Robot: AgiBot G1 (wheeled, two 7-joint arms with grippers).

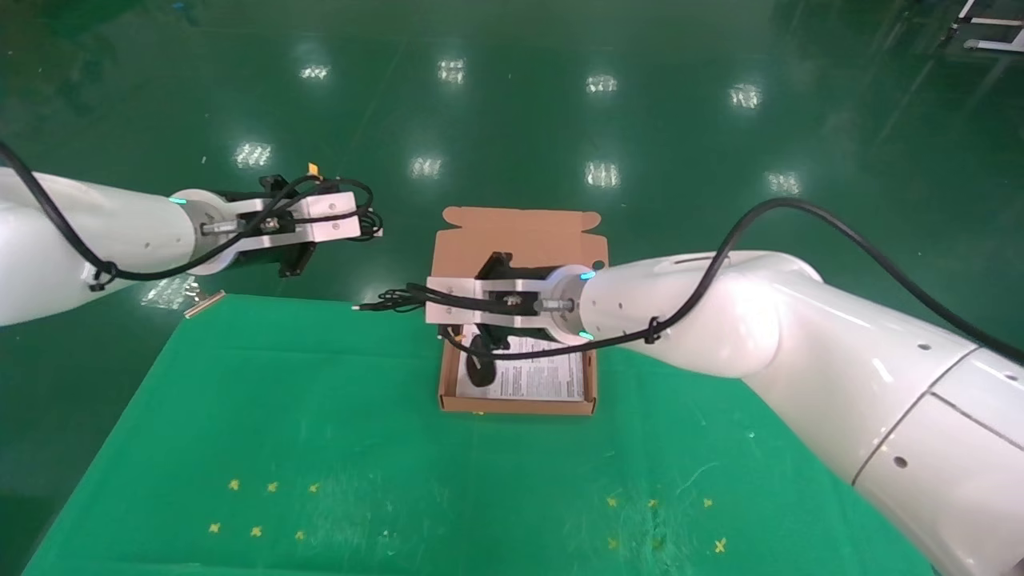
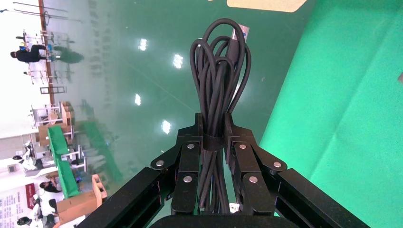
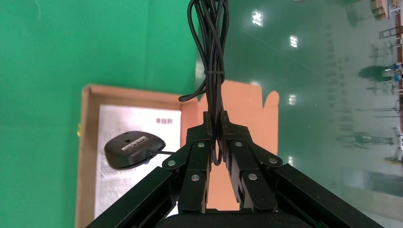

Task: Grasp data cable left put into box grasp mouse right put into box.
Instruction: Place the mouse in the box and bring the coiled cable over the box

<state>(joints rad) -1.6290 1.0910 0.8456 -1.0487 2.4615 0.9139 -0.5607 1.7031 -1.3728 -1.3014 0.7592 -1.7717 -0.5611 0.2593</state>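
Observation:
Next, my right gripper lets go of the mouse's bundled cord on the white sheet (image 1: pixel 542 347), toward the lid side of the box.
My left gripper (image 1: pixel 360 218) is up beyond the table's far left edge, shut on the data cable (image 1: pixel 366 214). In the left wrist view the black looped bundle (image 2: pixel 216 80) stands out between the closed fingers of that gripper (image 2: pixel 213 124). My right gripper (image 1: pixel 436 308) is above the left part of the box (image 1: pixel 520 406), shut on the mouse's bundled cord (image 3: pixel 212 57). The mouse (image 1: pixel 480 372) hangs from it low inside the box. In the right wrist view the mouse (image 3: pixel 133 148) is over the white sheet beside the gripper (image 3: pixel 215 121). I cannot tell whether it touches the floor. The lid (image 1: pixel 520 232) stands open at the back.
The green cloth table (image 1: pixel 320 440) has small yellow marks near its front. A short pale stick (image 1: pixel 205 304) lies at the far left corner. Shiny green floor lies beyond the table.

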